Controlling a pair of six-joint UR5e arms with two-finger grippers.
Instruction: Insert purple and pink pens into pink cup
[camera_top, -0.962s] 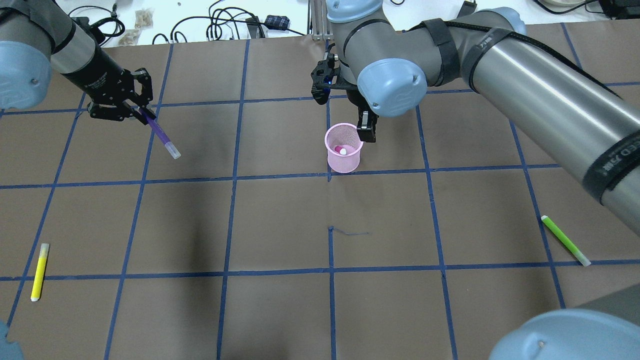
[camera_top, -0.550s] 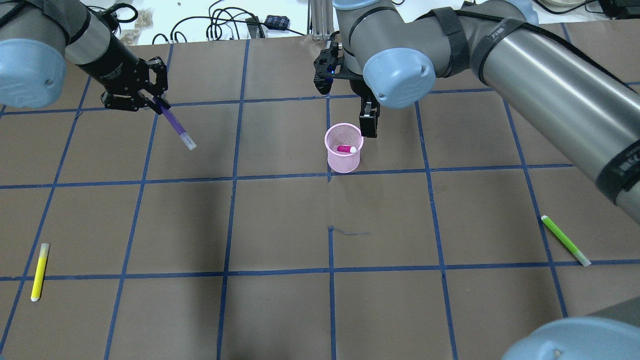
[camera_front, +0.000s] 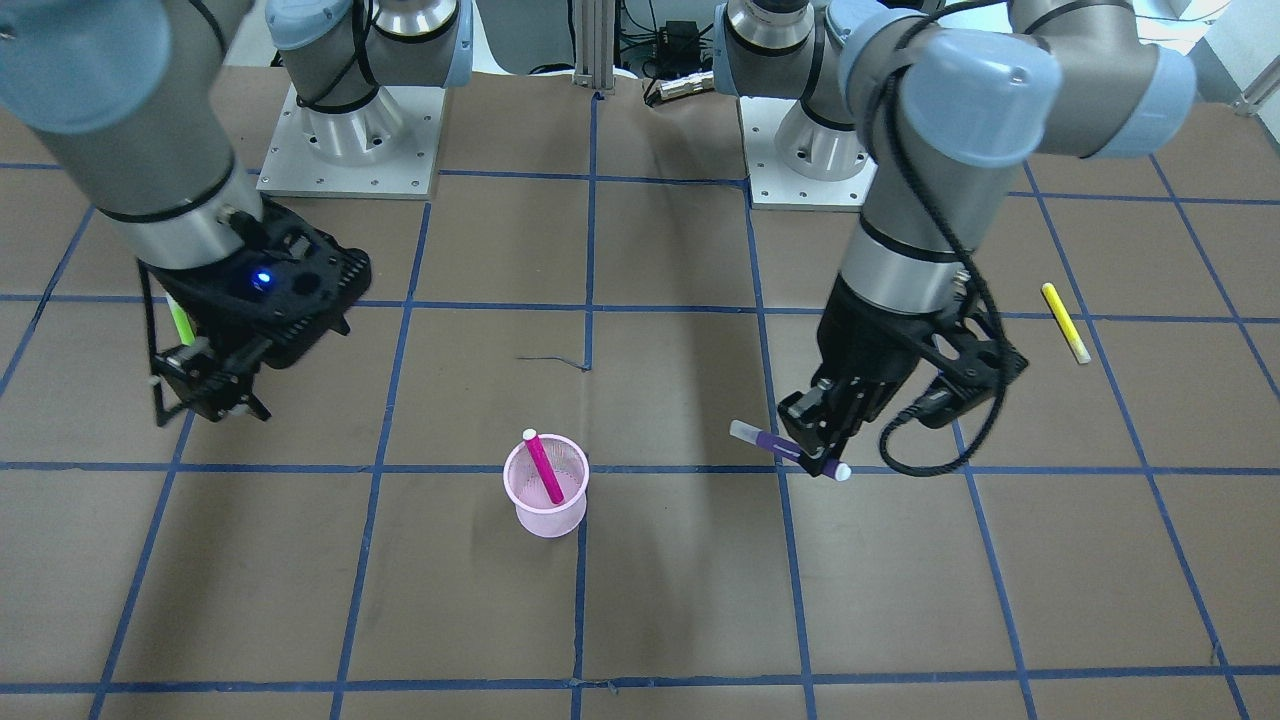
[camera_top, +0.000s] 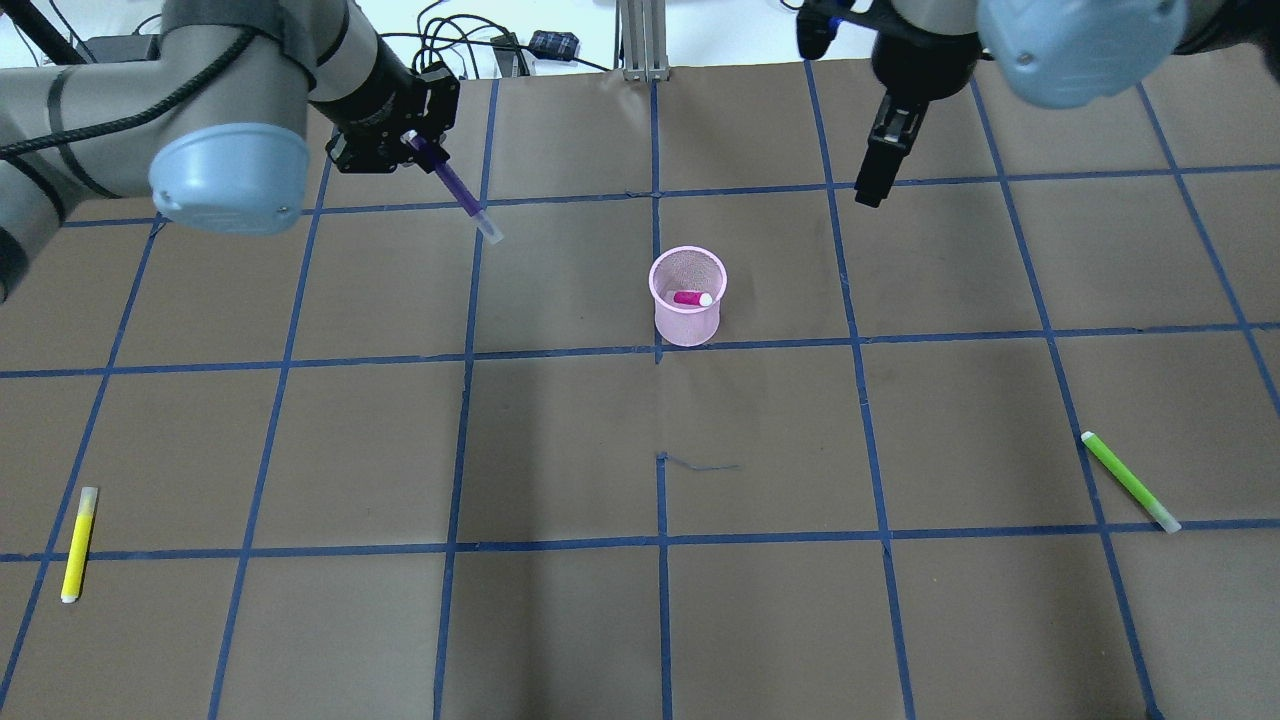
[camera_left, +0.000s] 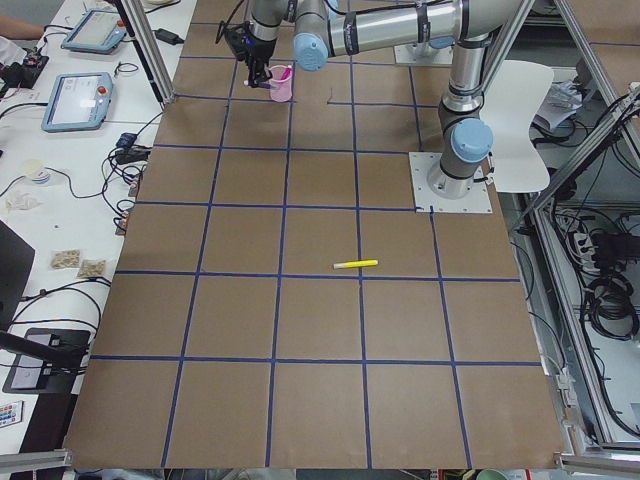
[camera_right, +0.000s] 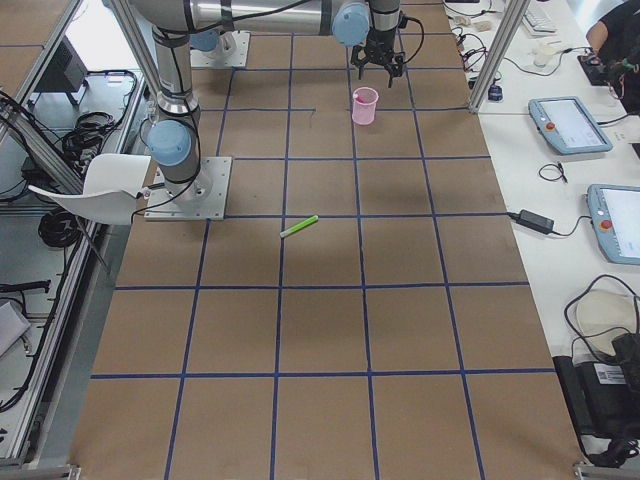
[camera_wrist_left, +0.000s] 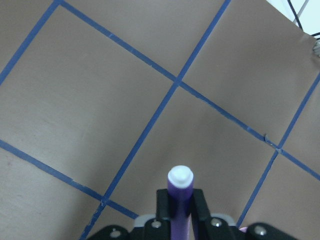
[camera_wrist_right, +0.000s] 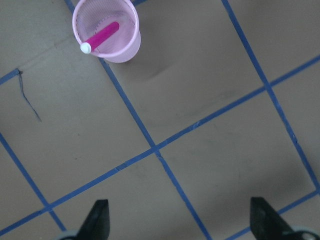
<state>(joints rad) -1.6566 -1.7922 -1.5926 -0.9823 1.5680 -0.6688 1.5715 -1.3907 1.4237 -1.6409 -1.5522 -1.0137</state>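
Note:
I will use my left gripper to set the purple pen down inside the pink mesh cup (camera_front: 555, 491) next to the pink pen.
The pink mesh cup (camera_top: 687, 318) stands upright at mid-table, also seen in the front view (camera_front: 546, 512) and the right wrist view (camera_wrist_right: 125, 47). The pink pen (camera_top: 692, 298) leans inside it (camera_front: 543, 470) (camera_wrist_right: 102, 36). My left gripper (camera_top: 418, 145) (camera_front: 818, 448) is shut on the purple pen (camera_top: 458, 188) (camera_front: 768, 440) (camera_wrist_left: 180, 197). It holds the pen above the table, left of the cup and further back, with the clear cap end pointing toward the cup. My right gripper (camera_top: 868, 190) (camera_front: 205, 400) (camera_wrist_right: 180, 225) is open and empty, raised right of the cup and further back.
A yellow pen (camera_top: 78, 545) (camera_front: 1066, 322) lies at the near left of the table. A green pen (camera_top: 1130, 480) (camera_right: 299, 226) lies at the near right. Cables and small items lie beyond the table's far edge (camera_top: 560, 70).
My left gripper has carried the purple pen right and further back, closer to the cup. My right gripper has lifted away from the cup to the right. The pink pen stays in the cup.

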